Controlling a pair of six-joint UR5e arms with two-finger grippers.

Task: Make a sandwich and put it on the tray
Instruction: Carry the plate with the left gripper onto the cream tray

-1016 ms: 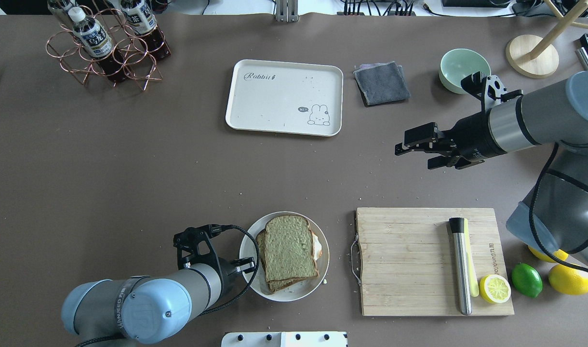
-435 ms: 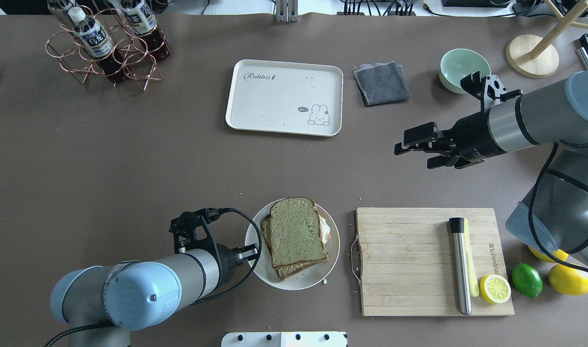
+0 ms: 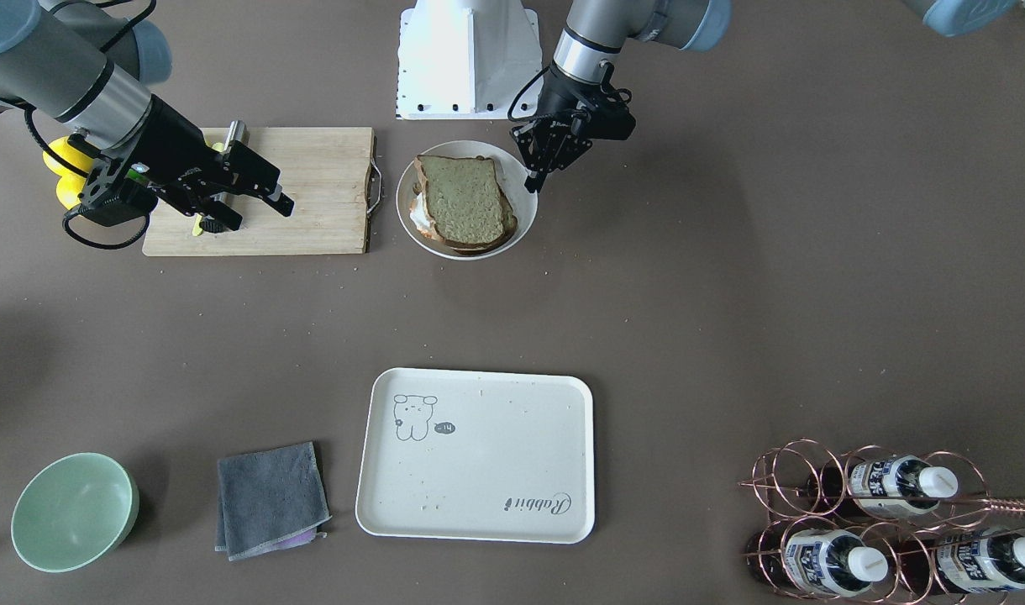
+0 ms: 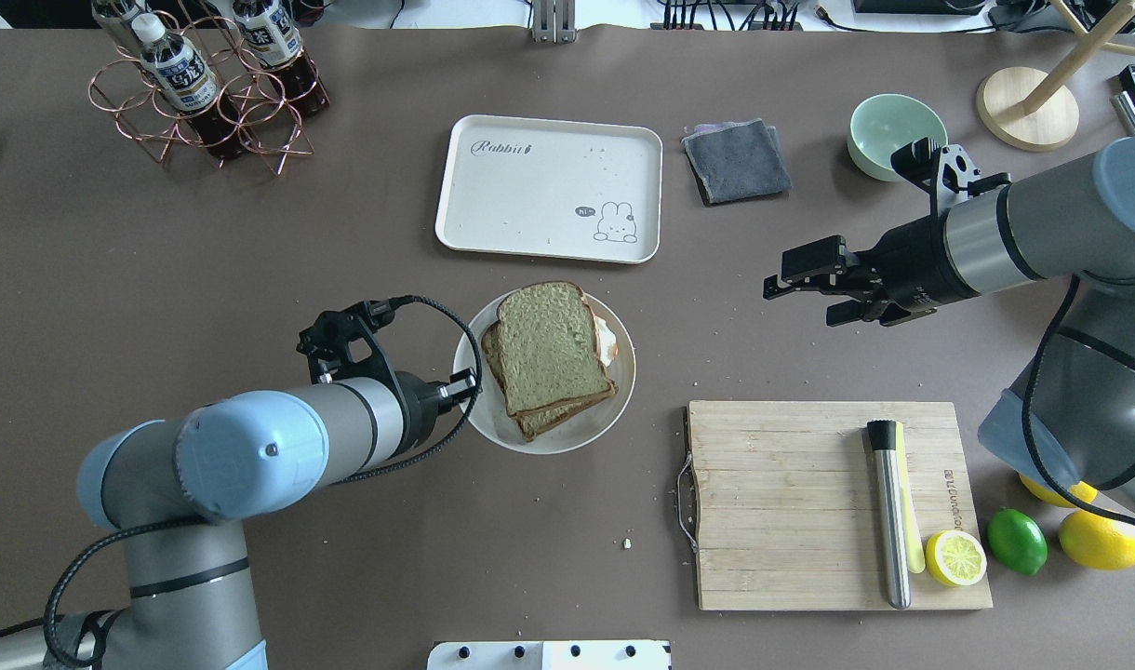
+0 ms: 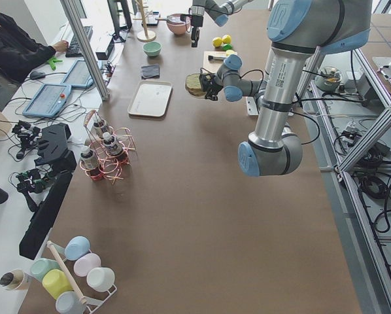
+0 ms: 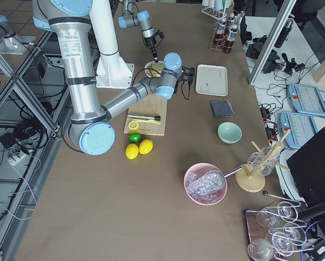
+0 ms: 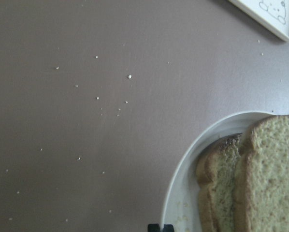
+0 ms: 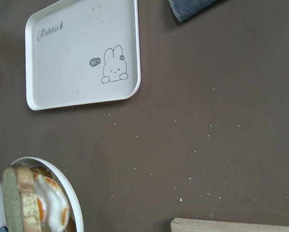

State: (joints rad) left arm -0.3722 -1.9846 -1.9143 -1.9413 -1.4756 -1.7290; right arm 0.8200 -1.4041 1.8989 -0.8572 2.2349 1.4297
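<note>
Next, the left gripper releases the white plate on the cream tray [image 3: 488, 459], between animal drawing and lettering.
The sandwich [image 4: 554, 354] is two brown bread slices with a fried egg between them, and it lies on a round white plate [image 4: 623, 377]. The egg shows in the right wrist view [image 8: 52, 205]. My left gripper [image 4: 468, 381] is shut on the plate's left rim and holds the plate just short of the cream tray [image 4: 530, 205]. The left wrist view shows the plate's rim [image 7: 183, 193], the bread [image 7: 265, 179] and a corner of the tray [image 7: 275, 14]. My right gripper [image 4: 800, 302] is open and empty, hovering right of the plate.
A wooden cutting board [image 4: 791, 502] with a metal tool [image 4: 888, 512] and a lemon half [image 4: 955, 556] lies front right. A lime [image 4: 1016, 540] and lemons [image 4: 1101, 540] lie beside it. A grey cloth [image 4: 737, 160], a green bowl [image 4: 893, 130] and a bottle rack [image 4: 205, 84] stand at the back.
My left gripper has carried the plate with the sandwich away from the robot's base, toward the tray. The right arm has not moved.
</note>
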